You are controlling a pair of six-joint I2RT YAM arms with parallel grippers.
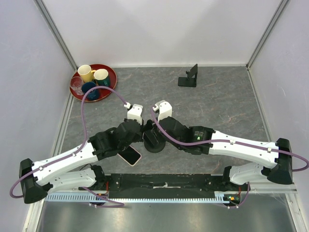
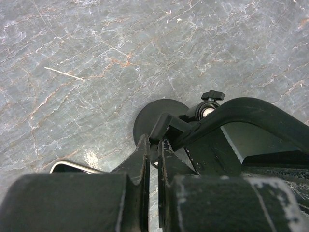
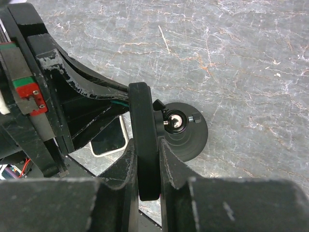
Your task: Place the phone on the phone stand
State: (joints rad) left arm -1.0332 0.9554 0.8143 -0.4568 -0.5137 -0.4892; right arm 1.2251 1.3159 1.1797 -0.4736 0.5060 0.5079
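Note:
My right gripper is going to set the round-based black holder down on the grey tabletop slightly farther from the phone (image 1: 164, 139) (image 3: 204, 121).
The phone stand (image 1: 188, 77), small and matte black, stands alone at the far right of the table. The phone (image 1: 130, 155), dark screen with a pale rim, lies flat under my left arm; it also shows in the right wrist view (image 3: 108, 140), and its rim shows in the left wrist view (image 2: 72, 166). My right gripper (image 1: 154, 137) (image 3: 147, 145) is shut on the straight, flat black head of a second, round-based black holder (image 3: 186, 133) at the table's middle. My left gripper (image 1: 143, 135) (image 2: 154, 147) has its jaws nearly together, tips against that holder's bracket (image 2: 166, 126).
A red tray (image 1: 112, 84) with several cups sits at the far left corner. White walls close in the left, right and far sides. A black rail (image 1: 164, 181) runs along the near edge between the arm bases.

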